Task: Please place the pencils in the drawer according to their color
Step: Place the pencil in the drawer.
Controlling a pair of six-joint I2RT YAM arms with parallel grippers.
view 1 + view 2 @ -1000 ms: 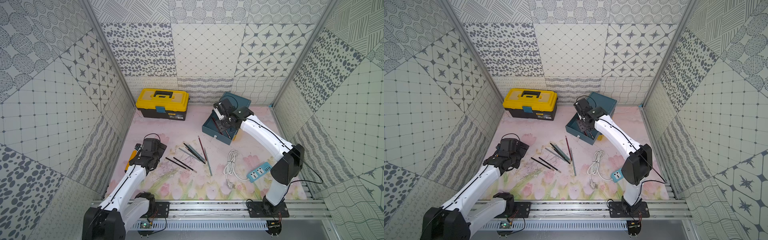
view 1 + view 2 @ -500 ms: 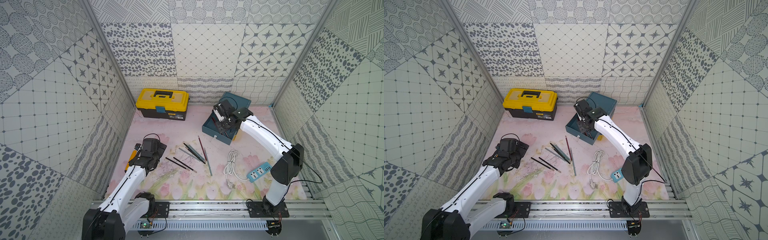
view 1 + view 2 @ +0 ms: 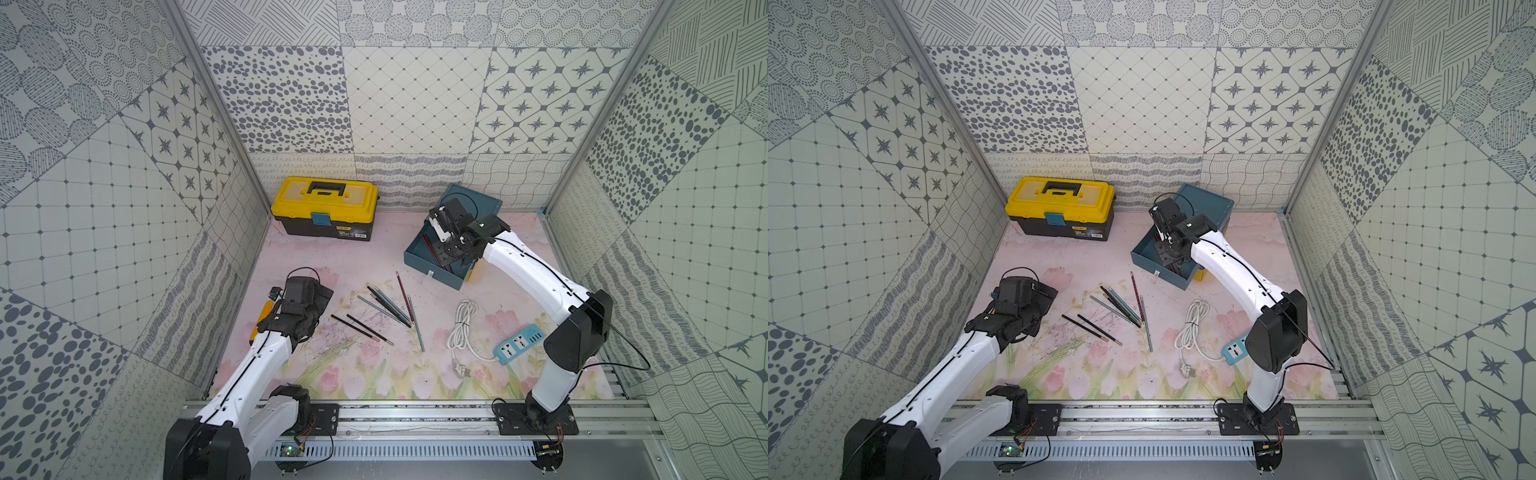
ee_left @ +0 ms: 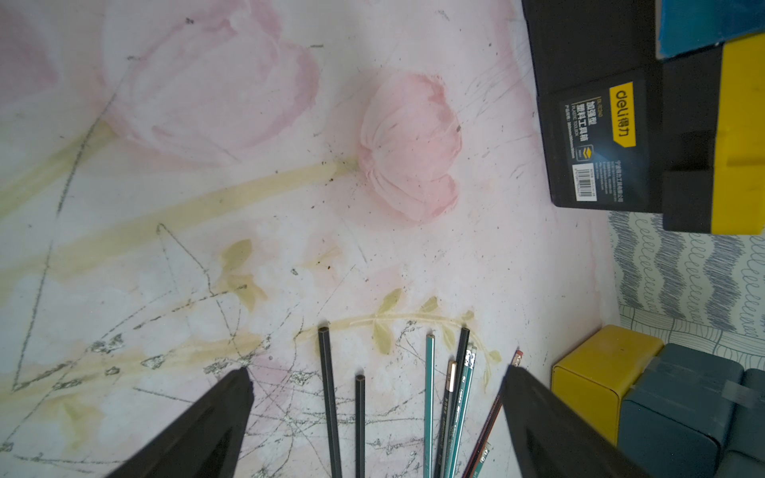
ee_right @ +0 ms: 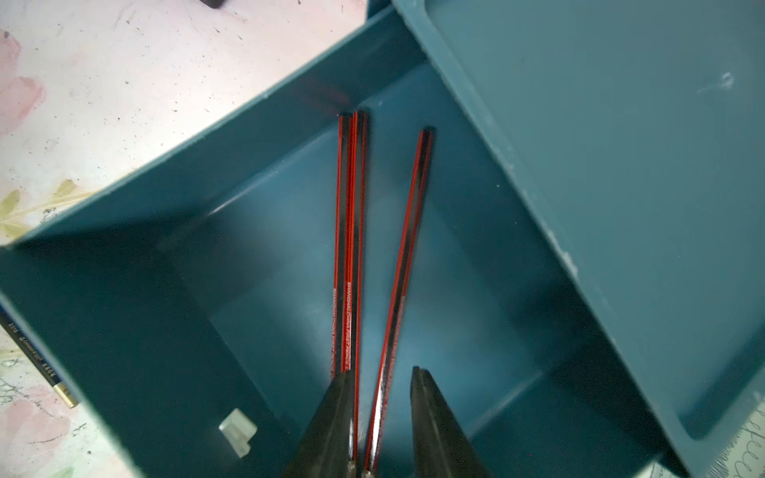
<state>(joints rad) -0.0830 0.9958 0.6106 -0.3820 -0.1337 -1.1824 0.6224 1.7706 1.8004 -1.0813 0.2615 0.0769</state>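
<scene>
The dark red pencil lies on the floral mat. My right gripper goes to it next and closes on the middle of its body (image 3: 406, 301).
Several loose pencils (image 3: 390, 309) lie fanned on the floral mat, teal, black and one dark red; they also show under my left gripper (image 4: 376, 372), which hangs wide open above them. The teal drawer (image 3: 415, 253) stands pulled out of its chest (image 3: 478, 199). My right gripper (image 5: 383, 372) reaches into the drawer (image 5: 248, 174). Its jaws stand apart, with one dark red pencil (image 5: 407, 248) lying loosely between them and two more red pencils (image 5: 347, 231) beside it on the drawer floor.
A yellow-and-black toolbox (image 3: 324, 212) stands at the back left. A coiled white cable (image 3: 461, 332) and a blue power strip (image 3: 519, 345) lie at the right. An orange stick tool (image 3: 259, 320) lies beside the left arm. The yellow lowest drawer (image 4: 592, 372) shows below the chest.
My right gripper's jaws have parted over the drawer, letting go of the red pencil. The left arm has not moved.
</scene>
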